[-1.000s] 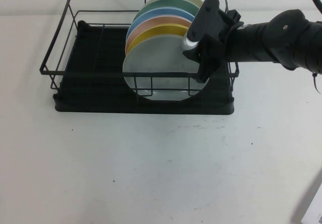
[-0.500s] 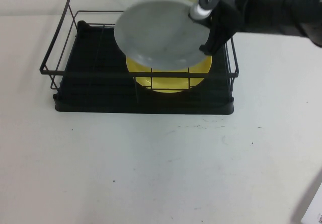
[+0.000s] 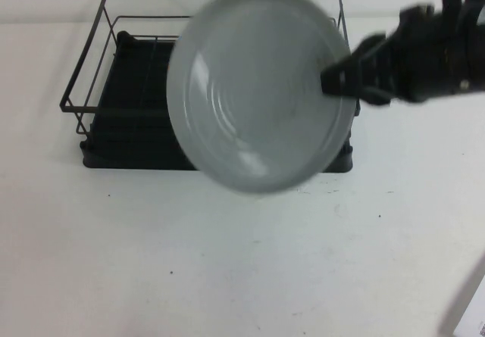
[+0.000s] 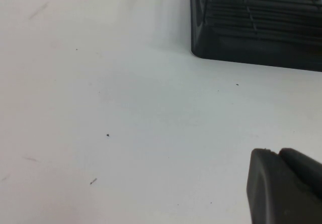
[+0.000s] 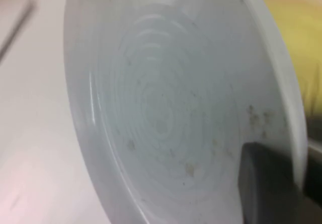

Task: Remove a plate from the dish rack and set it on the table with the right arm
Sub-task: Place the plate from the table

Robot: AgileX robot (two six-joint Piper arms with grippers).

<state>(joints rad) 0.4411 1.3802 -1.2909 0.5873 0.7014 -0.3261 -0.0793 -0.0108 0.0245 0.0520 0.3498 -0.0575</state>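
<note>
My right gripper has the pale grey-white plate to put down. I need to set it on the white table (image 3: pixel 258 223) just in front of the dish rack.
The pale grey-white plate (image 3: pixel 258 87) is lifted high above the black wire dish rack (image 3: pixel 121 72), its hollow face turned to the high camera. My right gripper (image 3: pixel 337 76) is shut on the plate's right rim. In the right wrist view the plate (image 5: pixel 161 108) fills the picture, with the right gripper (image 5: pixel 296 156) clamped over its rim and one black finger (image 5: pixel 264 189) on the inner face. My left gripper (image 4: pixel 275 152) is shut and empty, above the white table (image 4: pixel 126 108), out of the high view and away from the rack (image 4: pixel 251 38).
A yellow plate (image 5: pixel 297 17) shows behind the held plate in the right wrist view; in the high view the held plate hides the rack's other plates. The white table (image 3: pixel 227 261) stretches in front of the rack.
The right gripper has pulled the grey-white plate up out of the rack and raised it toward the high camera. The arm has drawn back to the right.
</note>
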